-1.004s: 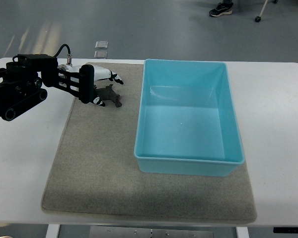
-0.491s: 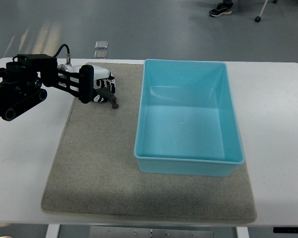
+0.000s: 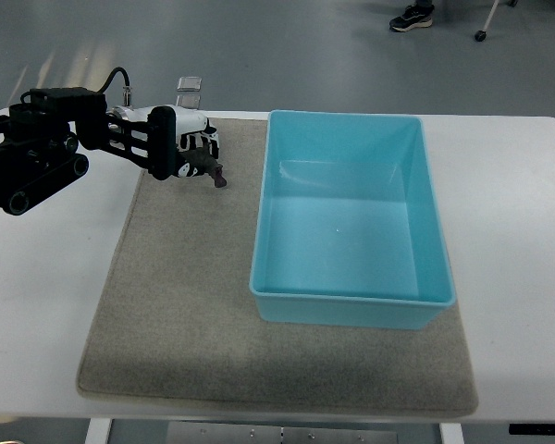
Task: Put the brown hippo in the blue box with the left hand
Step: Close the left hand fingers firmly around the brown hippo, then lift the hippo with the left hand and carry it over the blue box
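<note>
My left gripper is going to let go of the brown hippo near the middle of the blue box's bottom (image 3: pixel 330 231).
The small brown hippo (image 3: pixel 207 168) is held in my left hand (image 3: pixel 192 153), whose black-and-white fingers are curled round it; only its lower end pokes out below them. The hand hovers over the far left corner of the grey mat (image 3: pixel 185 305), with its black arm coming in from the left edge. The blue box (image 3: pixel 351 301) stands open and empty on the mat's right half, its left wall a short way right of the hand. The right arm does not show.
The mat lies on a white table (image 3: pixel 46 305). A small clear square thing (image 3: pixel 190 84) sits on the floor beyond the table's far edge. A person's shoe (image 3: pixel 412 17) shows at the top.
The left hand's fingers closed round the hippo, which lay on the mat beside them a second ago. Hand and hippo have since risen slightly toward the far edge.
</note>
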